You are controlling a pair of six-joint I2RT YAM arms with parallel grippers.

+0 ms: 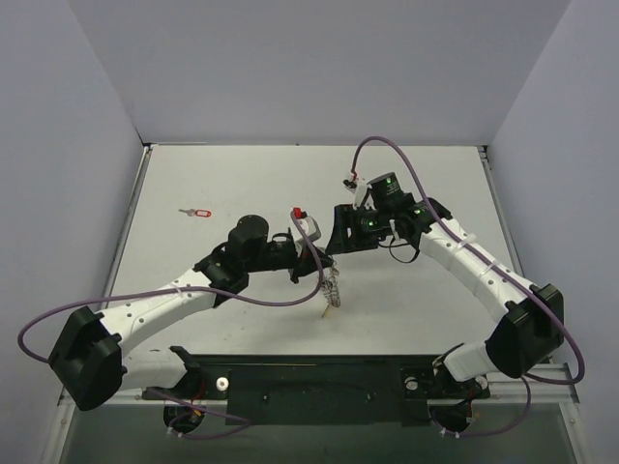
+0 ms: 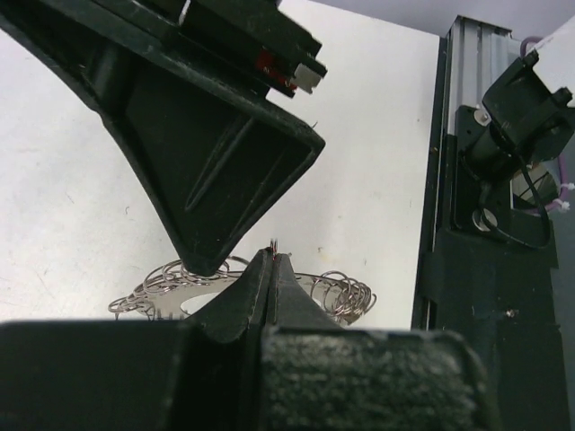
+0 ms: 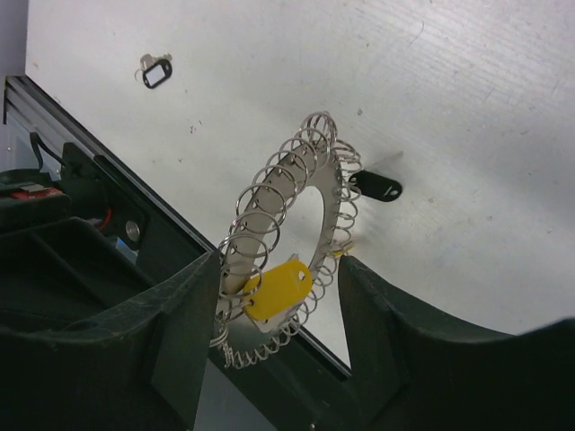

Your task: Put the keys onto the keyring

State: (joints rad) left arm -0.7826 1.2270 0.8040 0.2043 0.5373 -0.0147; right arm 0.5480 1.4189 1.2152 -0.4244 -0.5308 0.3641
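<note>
The keyring should next be gripped by my right gripper by its upper wire coils [image 1: 330,267] [image 3: 243,272], next to the yellow key and my left gripper's fingers.
The keyring [image 3: 269,202], a silver hoop rimmed with wire coils, stands upright in the right wrist view, and a yellow-headed key [image 3: 278,289] hangs on its lower part. My left gripper [image 2: 272,260] is shut on the keyring's [image 2: 346,292] wire, a sliver of which shows at the jaw tips. My right gripper [image 3: 278,269] is open, one finger on each side of the hoop and the yellow key. From above, the left gripper [image 1: 324,266] holds the keyring [image 1: 332,290] below the right gripper [image 1: 338,242]. A black-headed key [image 3: 375,187] hangs from the hoop.
A red-headed key [image 1: 198,212] lies on the white table [image 1: 242,174] at the far left. Another small key [image 3: 155,72] lies near the metal rail [image 3: 54,117]. The black base plate [image 1: 319,387] runs along the near edge. Purple cables loop from both arms.
</note>
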